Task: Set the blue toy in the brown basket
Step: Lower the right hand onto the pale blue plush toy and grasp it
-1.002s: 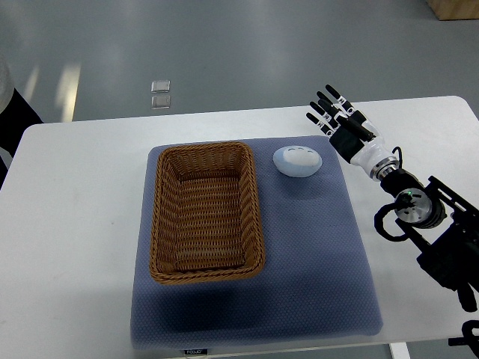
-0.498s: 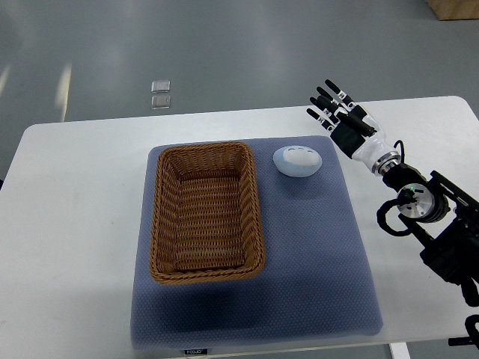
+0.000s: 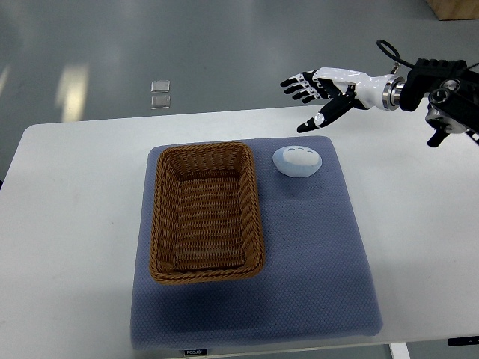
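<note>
I will close my right gripper on the end of the blue toy (image 3: 310, 158) that is farther away from the brown basket.
The blue toy (image 3: 297, 160), a pale blue rounded lump, lies on the blue-grey mat (image 3: 314, 254) just right of the brown wicker basket (image 3: 206, 212). The basket holds nothing. My right hand (image 3: 310, 101) hangs in the air above the table's far edge, up and to the right of the toy, with its fingers spread and holding nothing. Its arm (image 3: 419, 90) comes in from the upper right. The left arm does not show.
The mat lies on a white table (image 3: 67, 224). Beyond the table's far edge is grey floor with two small clear squares (image 3: 160, 93). A brown box corner (image 3: 453, 7) shows at the top right.
My right arm has swung up and to the left, from the table's right side to high above its far edge. The hand now points left toward the toy. Toy and basket have not moved.
</note>
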